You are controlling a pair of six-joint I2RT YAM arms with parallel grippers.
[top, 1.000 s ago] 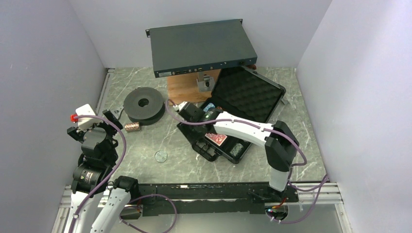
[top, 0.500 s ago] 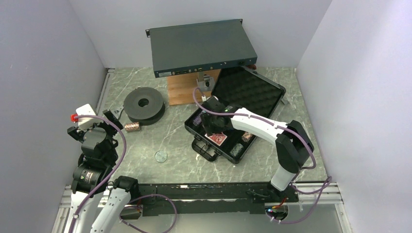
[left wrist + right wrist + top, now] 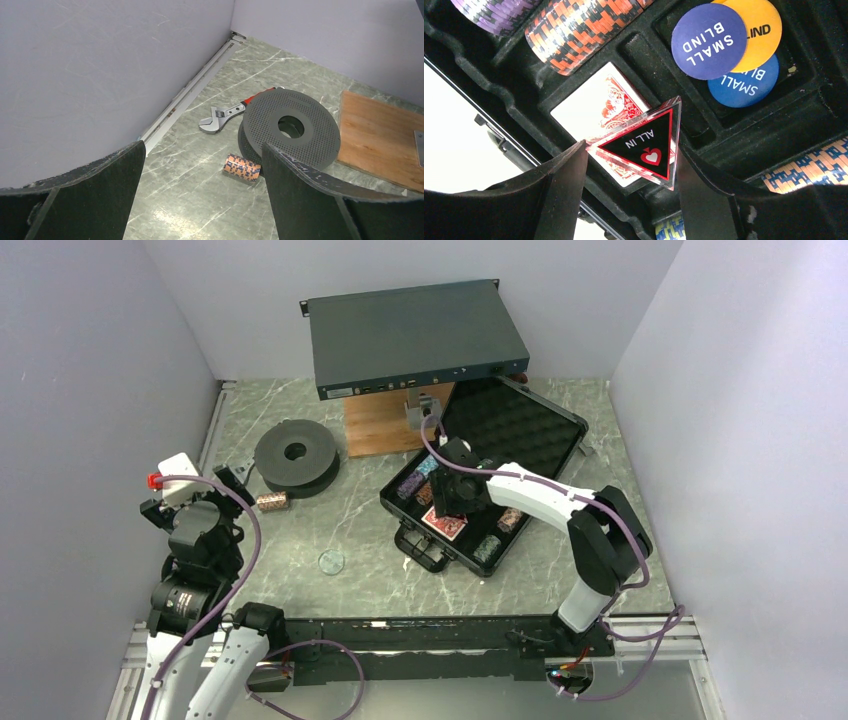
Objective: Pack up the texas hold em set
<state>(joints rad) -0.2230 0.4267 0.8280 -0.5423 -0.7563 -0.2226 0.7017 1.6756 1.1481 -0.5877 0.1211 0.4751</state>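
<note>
The red-black ALL IN triangle will go down on top of the red-backed card deck (image 3: 444, 522) (image 3: 609, 143), where I need to set it with my right gripper.
The black case (image 3: 440, 550) lies open mid-table, its foam-lined lid (image 3: 515, 430) tilted back. My right gripper (image 3: 452, 502) hovers over the tray, shut on the red-black "ALL IN" triangle (image 3: 644, 145), which spans both fingers of the gripper (image 3: 631, 152). Below it lie a red-backed card deck (image 3: 594, 107), blue and yellow buttons (image 3: 709, 40) and chip rolls (image 3: 584, 25). An orange chip roll (image 3: 242, 167) lies on the table against the spool, also seen from above (image 3: 272, 501). My left gripper (image 3: 202, 160) hangs open above the table short of that roll, its body (image 3: 195, 515) at far left.
A dark round spool (image 3: 295, 455) sits left of centre, with a wrench (image 3: 225, 112) behind it near the left wall. A large grey electronics box (image 3: 415, 335) stands at the back over a wooden board (image 3: 385, 430). A small clear disc (image 3: 331, 561) lies near the front.
My right gripper has swung from the case's left corner rightward over the tray. The left arm has not moved.
</note>
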